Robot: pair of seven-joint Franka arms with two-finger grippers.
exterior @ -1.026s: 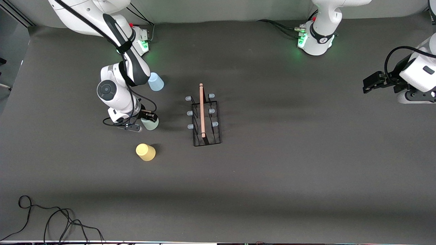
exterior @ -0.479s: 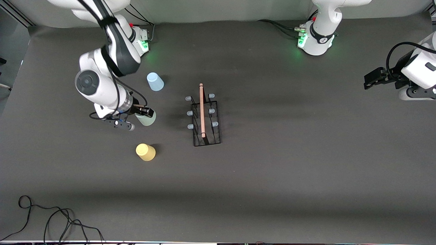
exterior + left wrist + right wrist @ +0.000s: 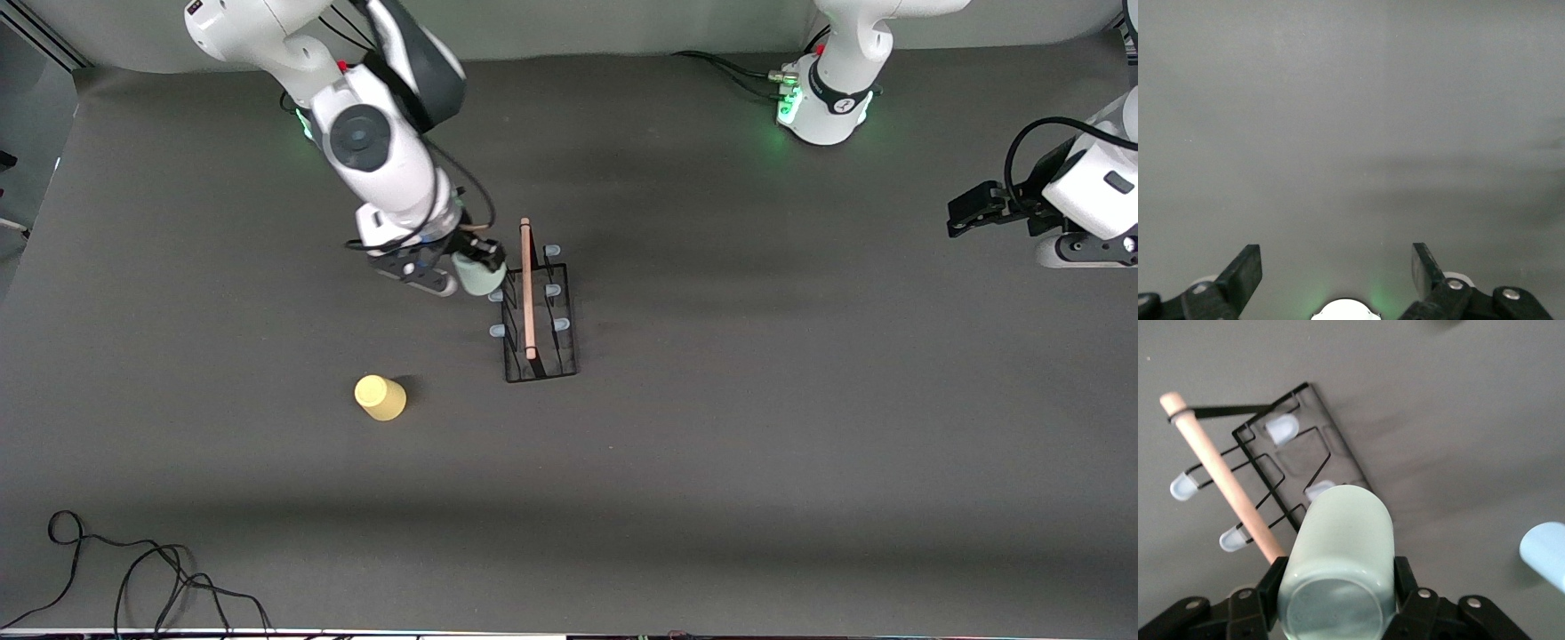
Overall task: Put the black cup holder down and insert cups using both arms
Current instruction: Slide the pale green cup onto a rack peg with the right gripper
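Note:
I will release the mint green cup, now tilted over the holder's prongs, from my right gripper on the black cup holder's nearest prong (image 3: 500,271) (image 3: 1355,530), beside that gripper.
The black cup holder (image 3: 539,313) stands mid-table with its wooden rod on top; it also shows in the right wrist view (image 3: 1293,448). My right gripper (image 3: 478,265) is shut on the mint green cup (image 3: 481,279), held tilted over the holder's prongs on the right arm's side; the right wrist view shows this cup (image 3: 1341,540) clamped between both fingers of the right gripper (image 3: 1338,581). The yellow cup (image 3: 380,397) stands upside down, nearer the front camera. The light blue cup (image 3: 1546,555) shows only in the right wrist view. My left gripper (image 3: 967,213) waits open and empty at the left arm's end, as the left wrist view (image 3: 1338,267) shows.
Black cables (image 3: 133,569) lie at the table's edge nearest the front camera, toward the right arm's end. The green-lit arm bases (image 3: 822,98) stand along the edge farthest from the front camera.
My right gripper has lifted the mint green cup off the table and carried it toward the holder's prongs. The right arm now hides the light blue cup. The left arm barely shifted.

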